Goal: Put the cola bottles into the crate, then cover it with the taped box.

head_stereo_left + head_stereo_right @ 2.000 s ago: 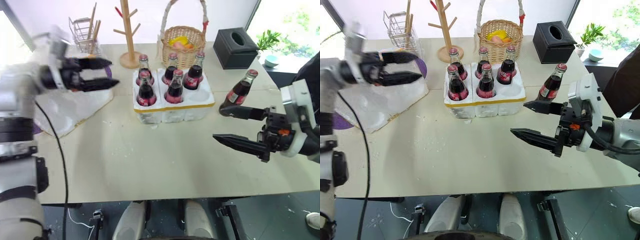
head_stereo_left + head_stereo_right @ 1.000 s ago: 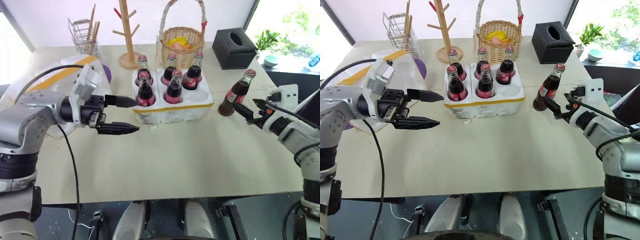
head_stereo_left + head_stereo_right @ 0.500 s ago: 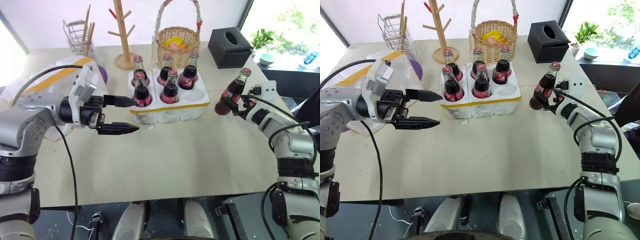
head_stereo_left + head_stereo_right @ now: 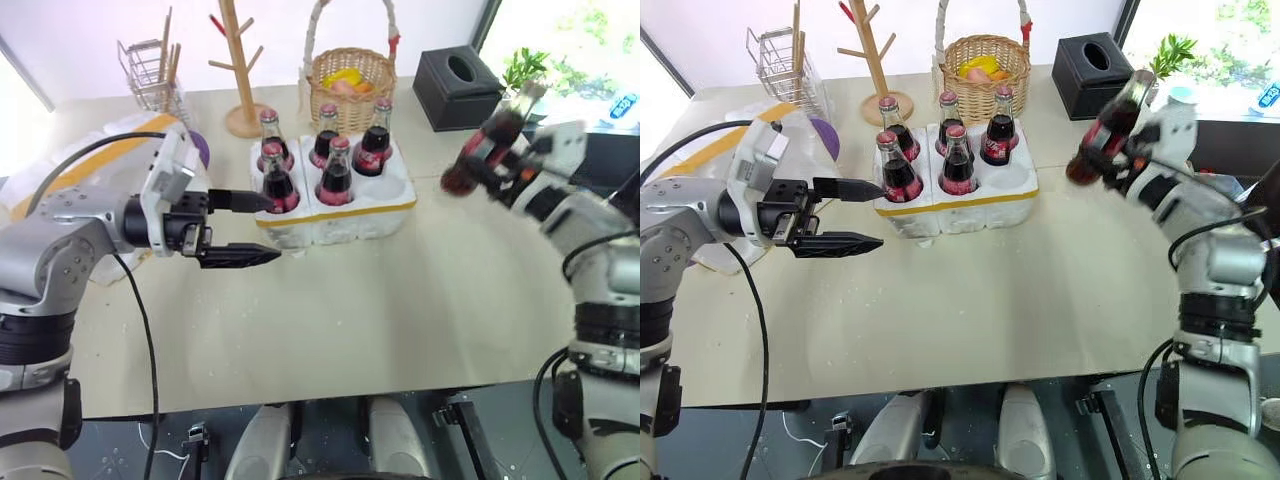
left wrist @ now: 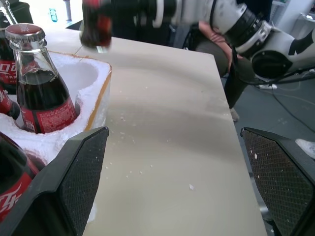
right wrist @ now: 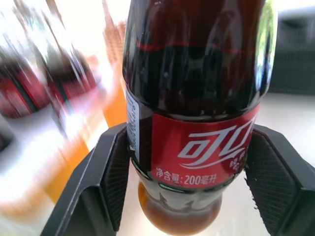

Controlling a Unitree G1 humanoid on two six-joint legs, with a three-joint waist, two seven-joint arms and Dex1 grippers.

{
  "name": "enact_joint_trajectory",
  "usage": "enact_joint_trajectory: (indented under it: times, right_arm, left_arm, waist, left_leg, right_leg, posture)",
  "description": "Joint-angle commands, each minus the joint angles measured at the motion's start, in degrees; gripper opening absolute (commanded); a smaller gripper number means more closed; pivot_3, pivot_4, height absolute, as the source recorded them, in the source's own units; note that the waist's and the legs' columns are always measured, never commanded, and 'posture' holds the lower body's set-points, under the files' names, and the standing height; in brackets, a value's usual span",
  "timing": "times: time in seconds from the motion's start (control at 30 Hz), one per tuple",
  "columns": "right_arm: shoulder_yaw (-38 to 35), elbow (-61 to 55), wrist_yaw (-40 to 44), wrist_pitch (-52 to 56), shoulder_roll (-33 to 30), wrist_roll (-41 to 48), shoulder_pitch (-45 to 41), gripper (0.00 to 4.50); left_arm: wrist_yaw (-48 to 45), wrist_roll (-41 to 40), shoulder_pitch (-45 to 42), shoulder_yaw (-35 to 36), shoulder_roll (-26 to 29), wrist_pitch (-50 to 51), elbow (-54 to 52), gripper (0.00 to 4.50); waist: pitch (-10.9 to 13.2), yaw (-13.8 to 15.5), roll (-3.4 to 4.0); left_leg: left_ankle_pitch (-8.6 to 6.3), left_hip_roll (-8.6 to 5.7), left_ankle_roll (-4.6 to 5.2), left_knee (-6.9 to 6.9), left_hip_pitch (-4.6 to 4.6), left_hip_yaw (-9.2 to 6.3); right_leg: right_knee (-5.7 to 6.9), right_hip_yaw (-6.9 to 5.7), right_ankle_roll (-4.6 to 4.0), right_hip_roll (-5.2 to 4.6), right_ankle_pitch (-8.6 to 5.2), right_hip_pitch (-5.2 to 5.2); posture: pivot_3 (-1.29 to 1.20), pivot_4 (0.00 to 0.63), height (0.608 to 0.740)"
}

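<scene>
My right gripper will set the cola bottle, now hanging tilted beside the crate, down in the crate's empty hole [image 4: 383, 190], by the yellow strip.
The crate [image 4: 340, 212], a low white foam tray with a yellow strip, stands mid-table and holds several cola bottles [image 4: 333, 172]. Its near-right well [image 4: 396, 188] is empty. My right gripper [image 6: 189, 140] is shut on one more cola bottle [image 4: 490, 137], which hangs tilted in the air to the right of the crate. My left gripper [image 4: 273, 229] is open and level at the crate's near-left corner, with nothing between its fingers [image 5: 81, 172]. The taped box [image 4: 715, 125] lies at the far left, behind my left arm.
Behind the crate stand a wicker basket [image 4: 350, 80], a wooden peg tree [image 4: 238, 85] and a wire rack [image 4: 150, 65]. A black tissue box [image 4: 458, 75] sits at the back right. A seated person [image 5: 216, 46] shows beyond the table's right edge.
My right gripper closed on the bottle that stood right of the crate and lifted it off the table, tilting it. The left gripper moved to beside the crate.
</scene>
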Motion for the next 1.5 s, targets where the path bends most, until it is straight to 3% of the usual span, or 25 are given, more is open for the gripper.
enact_joint_trajectory:
  times: [0.03,0.27,0.73,0.8,0.87,0.9,1.07,1.17,1.37,1.5]
  right_arm:
    - [-0.3,-9.0,0.8,4.0,0.9,6.4,-4.6,2.69]
    - [7.5,-8.4,0.1,4.1,5.3,2.1,-5.7,2.69]
    - [16.4,-1.5,4.8,1.6,5.5,-7.9,0.4,2.69]
    - [16.7,-0.2,4.7,1.5,5.7,-8.9,0.0,3.74]
    - [16.7,0.0,4.7,1.3,5.6,-9.8,-0.3,4.49]
    - [16.3,-0.5,5.0,1.7,5.1,-9.7,-0.5,4.49]
    - [11.6,-7.6,11.5,6.0,-2.3,-5.1,-0.1,4.49]
    - [6.4,-11.9,16.4,11.2,-8.4,1.0,0.5,4.49]
    - [-0.7,-17.2,24.1,17.7,-17.7,10.8,1.5,4.49]
    - [-2.0,-17.3,26.7,18.6,-18.6,14.8,0.8,4.49]
  left_arm:
    - [0.5,-1.0,-0.5,2.2,0.3,-0.9,-1.1,4.5]
    - [1.2,-0.7,-0.9,1.8,0.0,-1.4,-1.0,4.5]
    - [3.0,-0.9,0.9,4.6,2.3,-1.1,-1.2,4.5]
    - [3.1,-0.4,1.7,5.3,3.2,-1.4,-0.9,4.5]
    - [3.1,-0.3,2.8,6.9,4.9,-1.4,-0.9,4.5]
    - [3.0,-0.7,3.5,8.2,6.2,-0.9,-1.1,4.5]
    - [0.1,-0.8,10.4,20.0,16.5,1.6,-0.6,4.5]
    - [-2.7,0.8,16.4,31.5,22.7,4.7,1.2,4.5]
    - [-19.3,17.8,37.9,57.7,29.7,5.1,7.4,4.5]
    - [-22.4,25.4,55.3,65.9,32.1,-6.4,16.5,4.5]
  waist:
    - [0.0,0.0,0.0]
    - [0.0,0.6,-0.05]
    - [0.0,0.5,-0.06]
    - [0.0,0.7,-0.07]
    - [0.0,0.4,-0.07]
    - [0.0,0.4,-0.07]
    - [0.0,0.1,-0.04]
    - [0.0,0.2,-0.04]
    - [0.0,-0.1,-0.04]
    - [0.0,0.0,-0.05]
  left_leg:
    - [0.0,0.03,0.0,-0.01,0.01,-0.01]
    - [0.02,-0.04,-0.03,0.11,-0.02,-0.01]
    - [0.03,-0.05,-0.05,0.06,-0.15,-0.04]
    - [0.03,-0.07,-0.05,0.08,-0.15,-0.05]
    - [0.03,-0.07,-0.05,0.09,-0.14,-0.04]
    - [0.03,-0.07,-0.05,0.09,-0.14,-0.03]
    - [0.03,-0.03,-0.06,0.0,-0.15,-0.03]
    - [0.03,-0.02,-0.05,-0.06,-0.21,-0.02]
    - [0.01,0.08,-0.04,-0.08,-0.13,0.19]
    - [-0.03,0.39,-0.08,-0.08,0.0,0.69]
  right_leg:
    - [0.0,0.0,-0.01,0.03,0.0,0.0]
    - [-0.03,0.0,-0.01,-0.02,0.0,0.08]
    - [0.03,-0.02,-0.01,-0.02,0.01,-0.08]
    - [0.02,-0.02,-0.01,-0.02,0.01,-0.05]
    - [0.01,-0.02,-0.01,-0.03,0.01,-0.04]
    - [0.01,-0.01,-0.01,-0.03,0.01,-0.05]
    - [0.03,-0.01,-0.02,-0.01,0.0,-0.17]
    - [0.02,-0.02,-0.02,-0.01,-0.01,-0.24]
    - [-0.06,-0.04,-0.28,-0.01,-0.18,-0.18]
    - [-0.15,-0.01,-0.53,-0.1,-0.13,-0.22]
  posture:
    - [0.0,0.15,0.734]
    - [0.0,0.15,0.734]
    - [0.0,0.15,0.734]
    - [0.0,0.15,0.734]
    - [0.0,0.15,0.734]
    - [0.0,0.15,0.734]
    - [0.0,0.15,0.734]
    - [0.0,0.15,0.734]
    - [0.0,0.15,0.734]
    - [0.0,0.15,0.734]
